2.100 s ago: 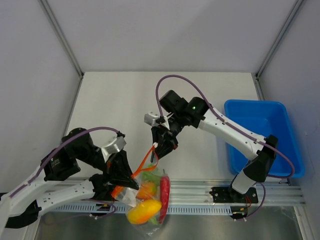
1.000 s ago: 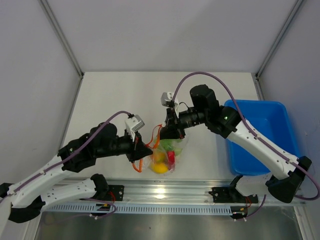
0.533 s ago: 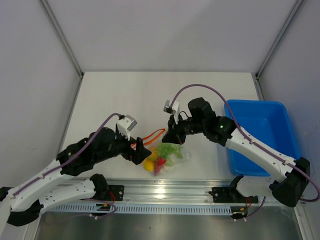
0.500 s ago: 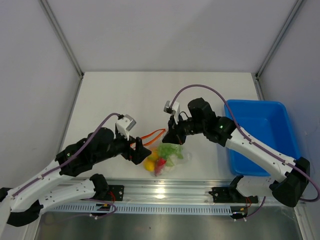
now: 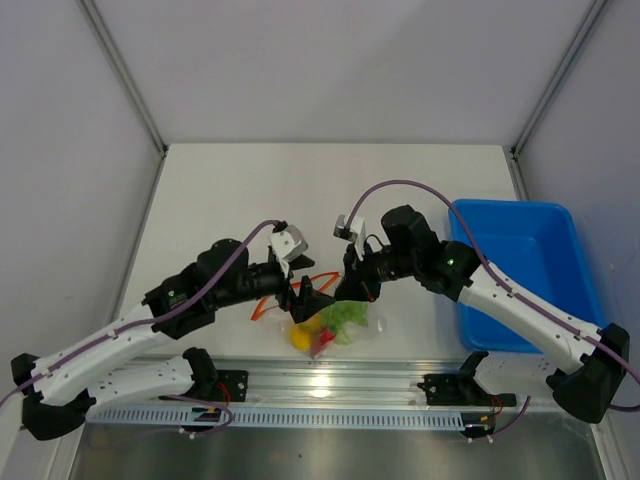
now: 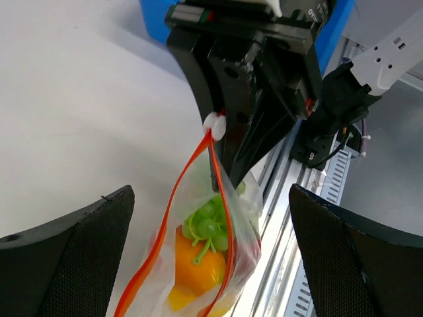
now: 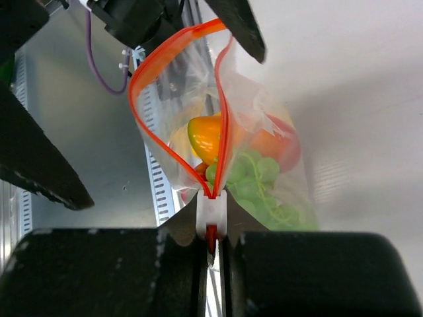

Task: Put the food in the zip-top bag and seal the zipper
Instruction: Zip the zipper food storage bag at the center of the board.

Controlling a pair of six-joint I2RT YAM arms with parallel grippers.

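The white slider is against my right gripper's fingertips, so next my left gripper pinches the gaping strips (image 7: 211, 189) to let my right gripper regrip the zipper behind the slider.
The clear zip-top bag (image 5: 345, 322) hangs by one corner from my right gripper (image 5: 350, 287) near the table's front edge. Through it I see the food: an orange-yellow fruit (image 7: 206, 135), a green bunch (image 7: 254, 175) and a red piece (image 7: 285, 150). The right gripper (image 7: 211, 238) is shut on the orange-red zipper (image 7: 223, 125) just behind its white slider (image 7: 213, 212). The two strips gape apart in a loop. My left gripper (image 6: 210, 191) stands wide open with the bag (image 6: 205, 257) between its fingers (image 6: 73, 257), touching neither. The slider (image 6: 213, 123) shows under the right gripper.
A blue plastic bin (image 5: 520, 270) stands at the table's right side, beyond the right arm. The metal rail (image 5: 400, 385) runs along the front edge just below the bag. White walls close in the back and sides.
My left gripper has opened and let go of the bag's mouth, then moved right, close to the right gripper. The bag has come down low over the table's front.
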